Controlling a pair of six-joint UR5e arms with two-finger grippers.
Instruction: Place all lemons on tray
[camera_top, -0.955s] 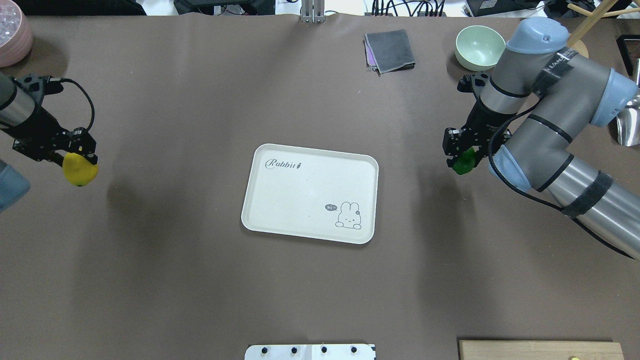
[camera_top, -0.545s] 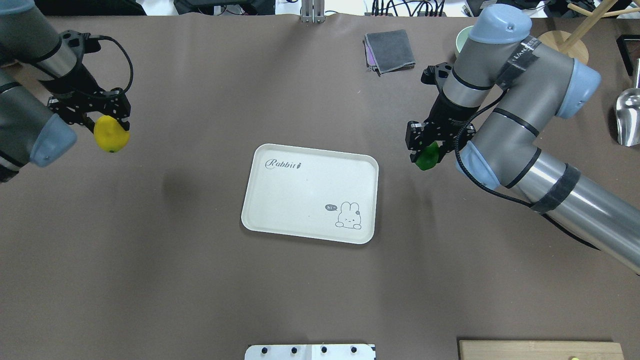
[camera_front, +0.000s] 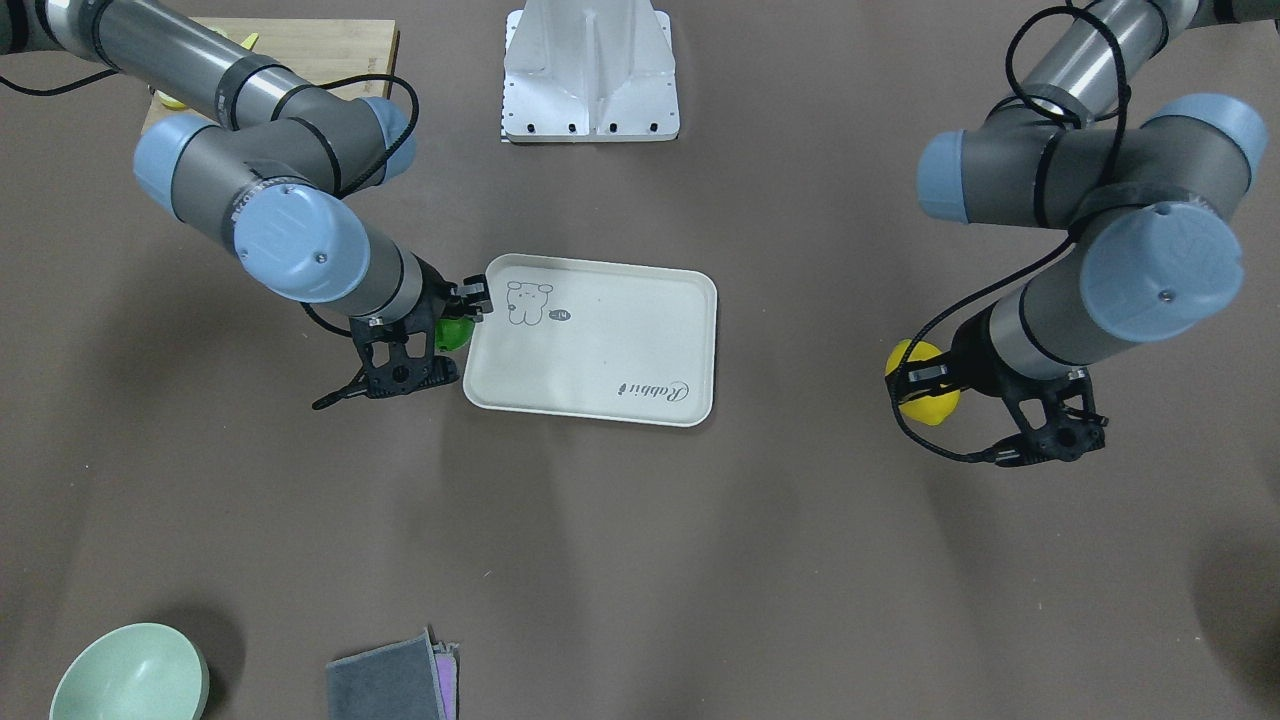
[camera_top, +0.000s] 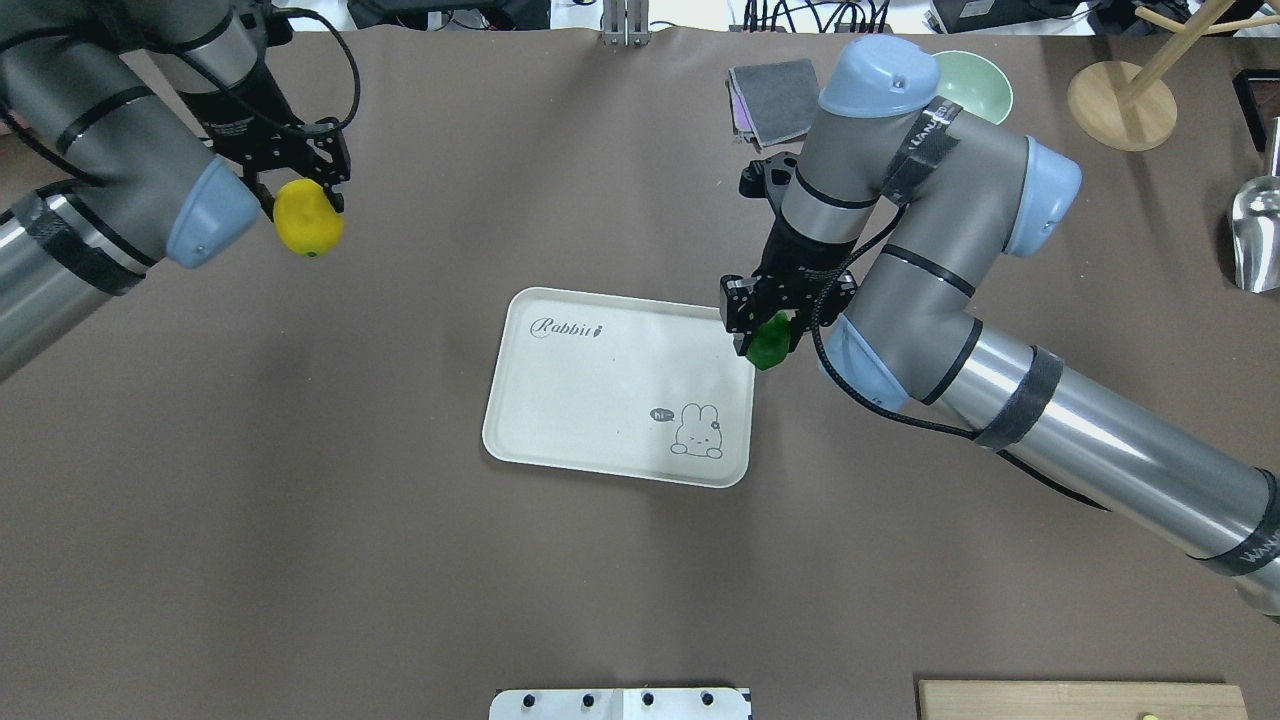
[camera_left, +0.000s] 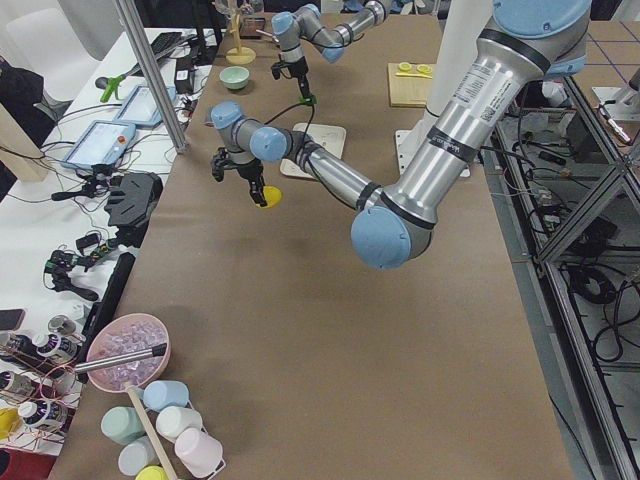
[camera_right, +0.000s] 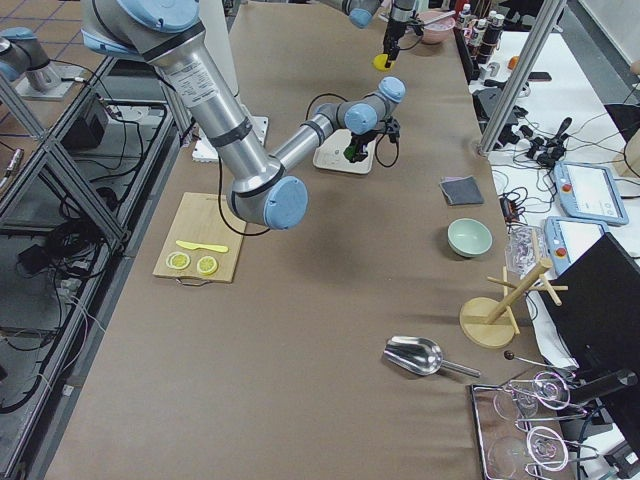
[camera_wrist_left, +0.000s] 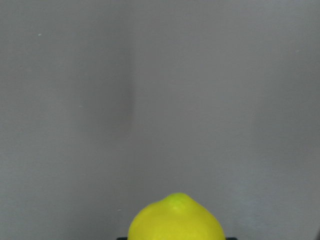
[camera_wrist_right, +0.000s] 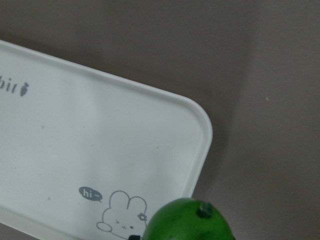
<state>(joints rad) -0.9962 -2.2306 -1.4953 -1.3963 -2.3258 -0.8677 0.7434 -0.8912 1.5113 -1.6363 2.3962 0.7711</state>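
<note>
Next, I let go of the yellow lemon with my left gripper on the cream tray (camera_front: 657, 316), between the Rabbit script and the edge nearest the white stand.
The cream tray (camera_top: 600, 390) with "Rabbit" script lies mid-table, nothing on it; it also shows in the front view (camera_front: 620, 350) and the right wrist view (camera_wrist_right: 75, 150). My right gripper (camera_top: 768, 335) is shut on the green lemon (camera_top: 768, 345) and holds it above the tray's right edge; the lemon shows in the right wrist view (camera_wrist_right: 190, 222) and the front view (camera_front: 455, 332). My left gripper (camera_top: 300, 205) is shut on the yellow lemon (camera_top: 307, 219) above bare table, far left of the tray. That lemon shows in the left wrist view (camera_wrist_left: 176, 220) and the front view (camera_front: 922, 385).
A folded grey cloth (camera_top: 778, 100) and a pale green bowl (camera_top: 975, 85) lie at the far right. A wooden cutting board (camera_right: 200, 250) with lemon slices sits at the near right edge. A metal scoop (camera_top: 1255, 235) and a wooden stand (camera_top: 1120, 100) are further right.
Both arms have swung toward the tray with their lemons. The right gripper moved left to the tray's right edge. The left gripper moved right and toward the far side.
</note>
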